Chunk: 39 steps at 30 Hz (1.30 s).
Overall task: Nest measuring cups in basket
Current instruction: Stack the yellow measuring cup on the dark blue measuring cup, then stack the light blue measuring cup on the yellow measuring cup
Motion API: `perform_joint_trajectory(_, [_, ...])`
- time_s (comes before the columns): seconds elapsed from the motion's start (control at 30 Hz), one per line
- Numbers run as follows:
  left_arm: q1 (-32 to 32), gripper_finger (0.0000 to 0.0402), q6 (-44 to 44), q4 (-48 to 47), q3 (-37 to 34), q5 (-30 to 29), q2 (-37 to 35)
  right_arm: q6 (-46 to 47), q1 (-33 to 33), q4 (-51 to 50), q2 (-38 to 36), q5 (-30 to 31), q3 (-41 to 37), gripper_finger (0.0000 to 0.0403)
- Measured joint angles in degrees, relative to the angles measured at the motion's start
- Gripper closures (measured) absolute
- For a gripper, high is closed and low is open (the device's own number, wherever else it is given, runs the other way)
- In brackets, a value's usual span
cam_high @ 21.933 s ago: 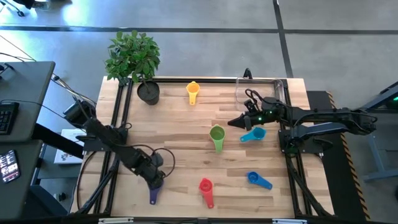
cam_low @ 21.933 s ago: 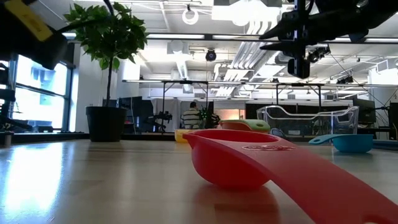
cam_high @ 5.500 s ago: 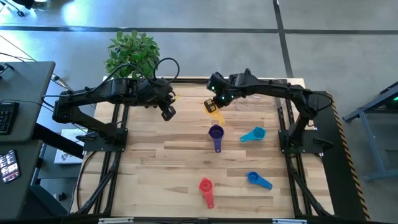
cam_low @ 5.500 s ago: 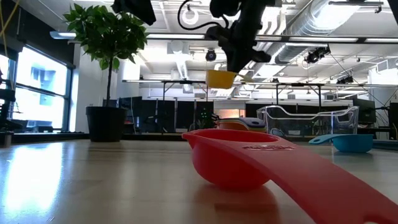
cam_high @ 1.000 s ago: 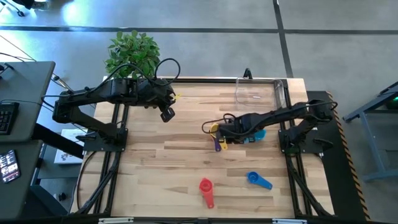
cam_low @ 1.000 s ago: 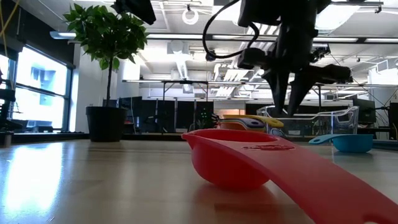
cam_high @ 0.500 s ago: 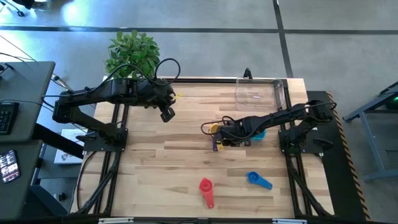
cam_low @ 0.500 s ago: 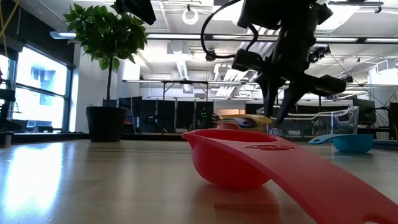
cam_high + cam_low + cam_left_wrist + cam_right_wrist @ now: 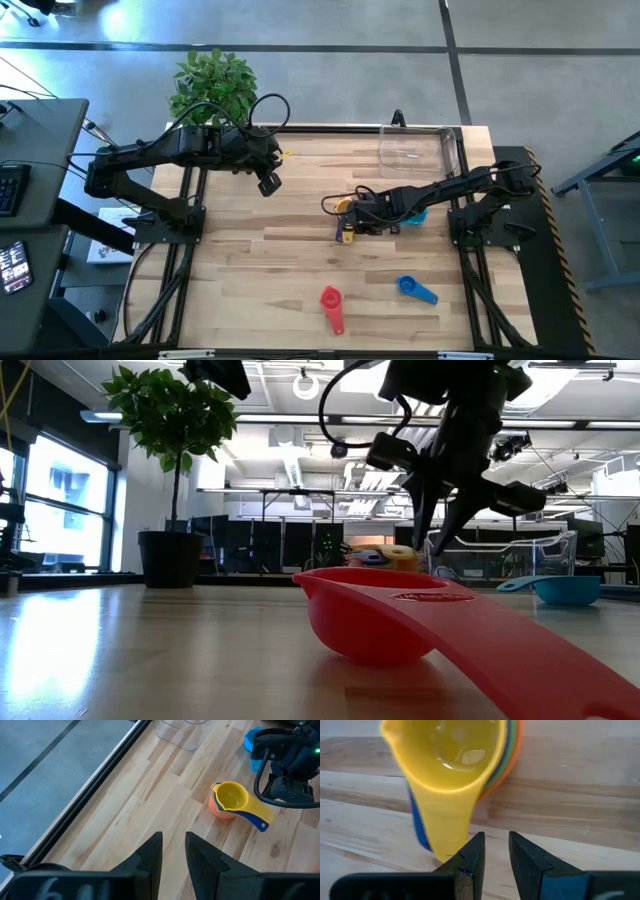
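Note:
The light blue cup is next for my right gripper, which should go there and close on the cup's rim (image 9: 425,212), on the side away from its handle.
A nested stack of measuring cups (image 9: 345,207) stands mid-table: orange lowest, green and blue between, yellow on top (image 9: 457,755). The handles point toward the near edge. My right gripper (image 9: 355,226) (image 9: 493,837) reaches in from the right and sits low at the handle ends, narrowly open. A light blue cup (image 9: 413,214) lies partly under that arm. The blue cup (image 9: 415,290) and the red cup (image 9: 331,305) rest near the front edge. The clear basket (image 9: 415,148) stands at the far right corner. My left gripper (image 9: 268,184) (image 9: 173,840) hovers over the far left, narrowly open and holding nothing. My right gripper has the outer side of one finger (image 9: 467,857) at the free end of the yellow cup's handle (image 9: 442,847). It comes in low from the table's right. That finger hides the meeting place, so I cannot tell whether it touches. The yellow cup sits nested in the stack.
A potted plant (image 9: 215,90) stands at the far left corner, beyond my left gripper. Bare wood lies between the stack and the two near cups. In the low view the red cup (image 9: 380,620) fills the foreground.
My right gripper has shifted slightly toward the table's left. The yellow cup has moved from near the far edge onto the stack. The stack itself has turned a little, its handles swinging toward the table's left.

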Motion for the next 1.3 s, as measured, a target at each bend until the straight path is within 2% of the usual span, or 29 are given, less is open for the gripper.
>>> perform_joint_trajectory(0.27, [0.0,0.0326,0.01,-0.02,0.0,0.0,0.0,1.54,0.7,-0.28,1.21,0.84,0.0,0.0324])
perform_joint_trajectory(0.6, [-0.01,0.0326,1.4,0.17,-0.19,0.11,0.0,1.94,0.79,6.54,4.2,0.44,0.0,0.0324])
perform_joint_trajectory(0.77, [-0.03,0.0326,0.88,-0.03,-3.83,5.56,0.02,1.86,0.79,6.59,4.09,0.71,0.0,0.0324])
perform_joint_trajectory(0.83, [-0.04,0.0326,0.97,0.14,-5.49,5.97,0.02,1.79,0.79,6.88,4.09,0.73,0.0,0.0324])
perform_joint_trajectory(1.13, [-0.4,0.0326,-0.55,0.52,-7.65,5.6,-0.03,1.79,0.79,4.14,2.7,0.17,0.0,0.0324])
perform_joint_trajectory(1.3, [-1.33,0.0326,-0.52,0.52,-7.65,5.6,-0.15,3.98,0.79,-2.34,-0.65,3.0,0.0,0.0324])
